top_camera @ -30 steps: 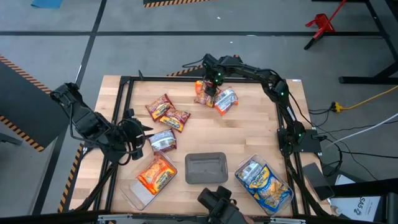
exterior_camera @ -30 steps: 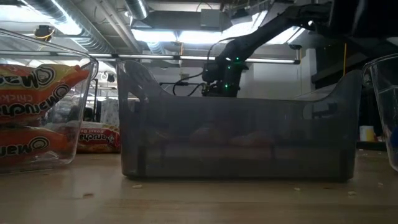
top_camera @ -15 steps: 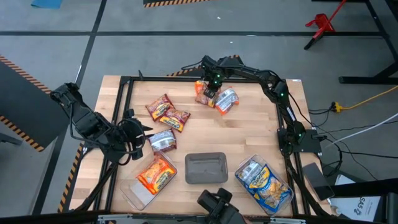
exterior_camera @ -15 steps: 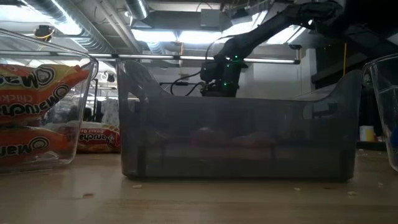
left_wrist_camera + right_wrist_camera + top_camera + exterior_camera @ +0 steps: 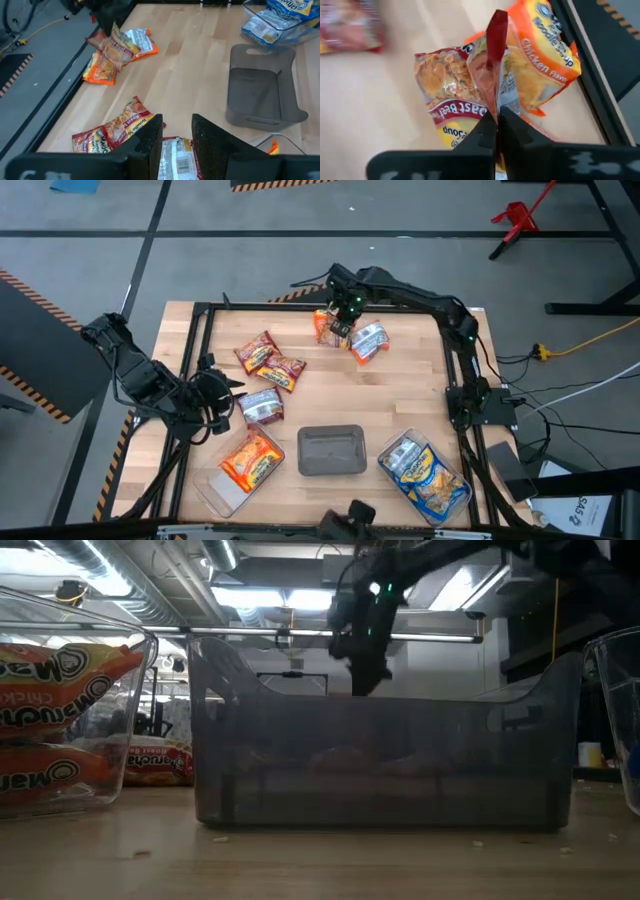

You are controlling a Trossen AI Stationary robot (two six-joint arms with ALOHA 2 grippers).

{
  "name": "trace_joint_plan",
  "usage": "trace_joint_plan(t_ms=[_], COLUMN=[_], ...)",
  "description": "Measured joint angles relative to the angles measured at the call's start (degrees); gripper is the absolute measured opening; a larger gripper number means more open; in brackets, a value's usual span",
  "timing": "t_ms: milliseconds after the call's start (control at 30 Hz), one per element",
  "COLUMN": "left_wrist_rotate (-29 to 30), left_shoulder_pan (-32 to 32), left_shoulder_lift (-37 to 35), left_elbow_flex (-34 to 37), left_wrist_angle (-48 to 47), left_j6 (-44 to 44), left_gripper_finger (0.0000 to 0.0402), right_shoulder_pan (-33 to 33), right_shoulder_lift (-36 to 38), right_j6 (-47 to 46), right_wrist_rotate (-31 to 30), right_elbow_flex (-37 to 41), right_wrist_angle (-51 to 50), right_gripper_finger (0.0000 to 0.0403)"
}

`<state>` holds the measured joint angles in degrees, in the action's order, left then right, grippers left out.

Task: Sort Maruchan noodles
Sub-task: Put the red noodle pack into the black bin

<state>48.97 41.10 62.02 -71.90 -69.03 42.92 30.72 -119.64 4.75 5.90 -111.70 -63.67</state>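
I should have my right gripper release the dark red packet in the grey tray (image 5: 345, 452), over toward the side where the blue-and-white packets are.
My right gripper (image 5: 343, 321) is at the table's far middle, shut on a dark red Maruchan packet (image 5: 451, 95). An orange packet (image 5: 546, 55) lies under it, and a silver-backed one (image 5: 366, 341) lies beside it. My left gripper (image 5: 177, 134) stands open at the left, over a packet (image 5: 176, 159) that lies barcode side up. Two dark red packets (image 5: 268, 361) lie flat between the arms. My right gripper pinches a raised fold of the dark red packet's wrapper (image 5: 497, 95) between its two shut fingers, coming from above. The packet hangs tilted below the fingers, over the orange packet. Whether its low end is clear of that packet I cannot tell.
Three trays stand along the near edge: a clear one with orange packets (image 5: 244, 462), a grey one (image 5: 331, 450) and a clear one with blue-and-white packets (image 5: 425, 471). A black frame (image 5: 200, 310) rims the table.
My right gripper has risen from just above the table at the far middle, as the low view shows, and has drawn the dark red packet up with it. My left gripper has kept still.
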Motion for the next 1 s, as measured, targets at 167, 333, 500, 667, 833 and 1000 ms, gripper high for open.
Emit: trace_joint_plan(t_ms=[167,333,500,667,833,1000], left_wrist_rotate=[0.04,0.84,1.53,1.34,1.01,1.0], left_shoulder_pan=[0.0,0.01,0.0,0.0,0.01,0.37], left_shoulder_lift=[0.0,0.0,0.0,0.0,0.0,0.0], left_elbow_flex=[0.0,0.0,0.0,0.0,0.0,0.0], left_wrist_angle=[-0.96,-1.1,-1.08,-1.02,-1.01,-1.01], left_j6=[-0.02,-0.04,-0.04,0.0,0.0,0.0], left_gripper_finger=[0.0098,0.0098,0.0098,0.0098,0.0098,0.0098], right_shoulder_pan=[-6.24,-15.71,-25.65,-34.04,-39.43,-41.81], right_shoulder_lift=[5.92,10.58,12.32,12.05,11.81,11.81], right_j6=[-0.33,-3.34,-8.78,-12.86,-18.7,-23.82], right_wrist_rotate=[3.61,5.23,6.02,4.44,3.8,5.76], right_elbow_flex=[0.0,0.0,0.0,0.0,2.55,7.43], right_wrist_angle=[-3.48,-6.23,-6.95,-6.66,-2.08,0.04], right_gripper_finger=[0.0,0.0,0.0,0.0,0.0,0.0])
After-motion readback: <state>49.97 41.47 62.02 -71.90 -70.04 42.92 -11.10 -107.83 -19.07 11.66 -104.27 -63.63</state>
